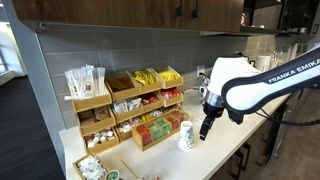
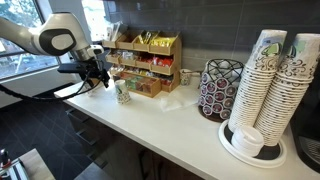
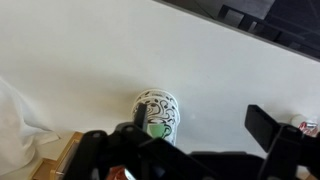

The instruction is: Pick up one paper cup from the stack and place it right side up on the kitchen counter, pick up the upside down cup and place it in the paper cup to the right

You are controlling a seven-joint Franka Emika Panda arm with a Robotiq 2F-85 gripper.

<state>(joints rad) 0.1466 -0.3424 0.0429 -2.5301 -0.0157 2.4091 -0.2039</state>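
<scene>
I should next move my gripper to the upper end (image 1: pixel 187 125) of the white paper cup beside the wooden snack racks and close it there.
A small stack of nested white paper cups with a dark pattern and a green logo stands on the kitchen counter (image 2: pixel 170 120) in both exterior views (image 1: pixel 186 135) (image 2: pixel 122 92). Whether their mouths face up or down I cannot tell. My gripper (image 1: pixel 207 125) (image 2: pixel 97 78) hangs just beside this small stack, open and empty. In the wrist view the small stack (image 3: pixel 157 112) sits by one finger (image 3: pixel 128 132), while the other finger (image 3: pixel 270 126) stands far off; the gripper (image 3: pixel 200 135) has only bare counter in its gap. A taller stack (image 2: pixel 262 80) of nested cups rises at the counter's other end.
Tiered wooden snack racks (image 1: pixel 125 110) (image 2: pixel 145 62) line the wall behind the small stack. A wire pod holder (image 2: pixel 222 88) stands between the racks and the taller stack. A second cup column (image 2: pixel 297 75) shares a round white tray (image 2: pixel 240 150). The counter's front edge (image 1: pixel 235 155) is close.
</scene>
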